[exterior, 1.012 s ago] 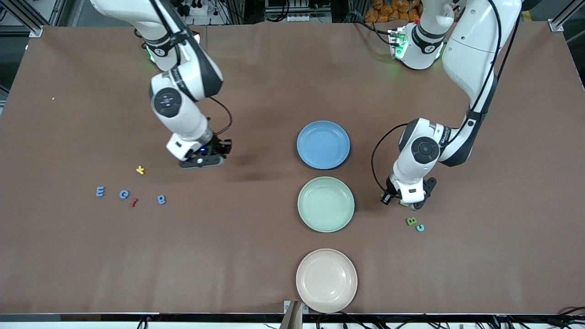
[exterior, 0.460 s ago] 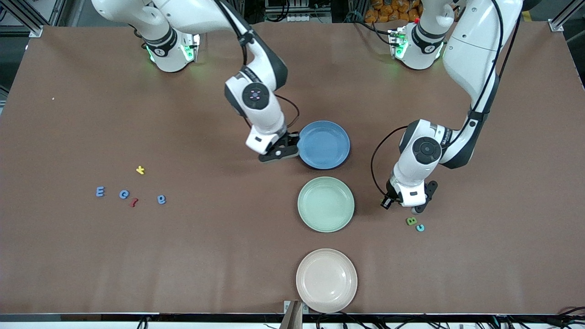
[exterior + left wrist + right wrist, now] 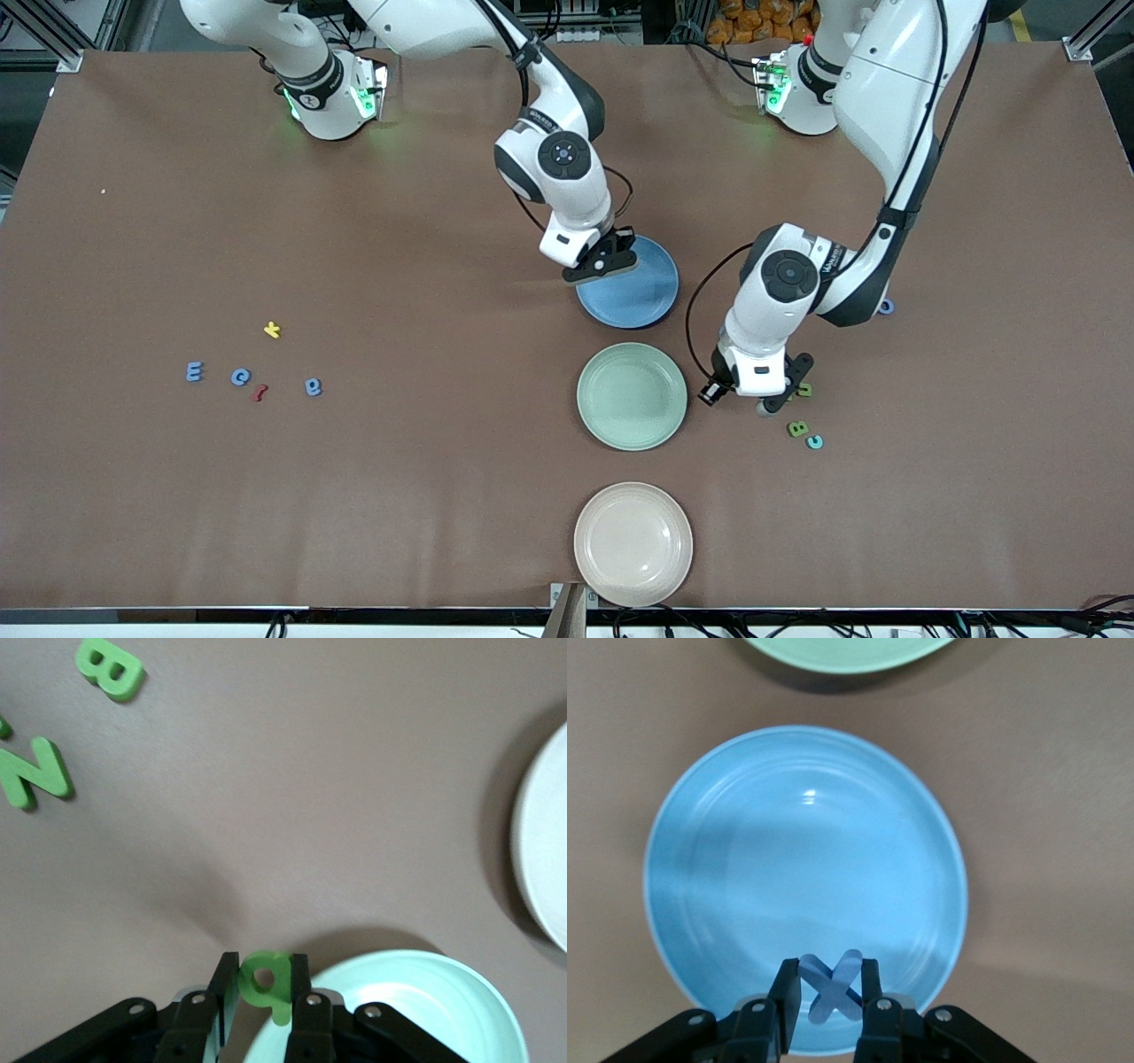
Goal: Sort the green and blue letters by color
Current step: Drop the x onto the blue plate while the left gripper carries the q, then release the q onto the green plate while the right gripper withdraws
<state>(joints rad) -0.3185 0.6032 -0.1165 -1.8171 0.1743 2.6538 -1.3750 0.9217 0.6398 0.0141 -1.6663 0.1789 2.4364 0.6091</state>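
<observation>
The robot's left gripper will release the green q on the green plate's part [image 3: 632,368] that is closest to the blue plate.
My right gripper [image 3: 602,266] is over the edge of the blue plate [image 3: 642,297] and is shut on a blue X [image 3: 833,986]. My left gripper [image 3: 767,400] is shut on a green q [image 3: 266,979], over the table beside the green plate [image 3: 632,396]. A green B [image 3: 797,429] and a green N [image 3: 804,389] lie by the left gripper. A blue letter [image 3: 886,307] peeks out from under the left arm. A blue E [image 3: 194,371], a blue c [image 3: 240,377] and a blue e [image 3: 313,386] lie toward the right arm's end.
A beige plate [image 3: 633,542] stands nearest the front camera. A turquoise c [image 3: 814,441] lies beside the green B. A yellow k [image 3: 272,330] and a red letter [image 3: 260,392] lie among the blue letters.
My right gripper has swung from near the blue letters to over the blue plate. My left gripper has moved toward the green plate with the green q, uncovering the green N.
</observation>
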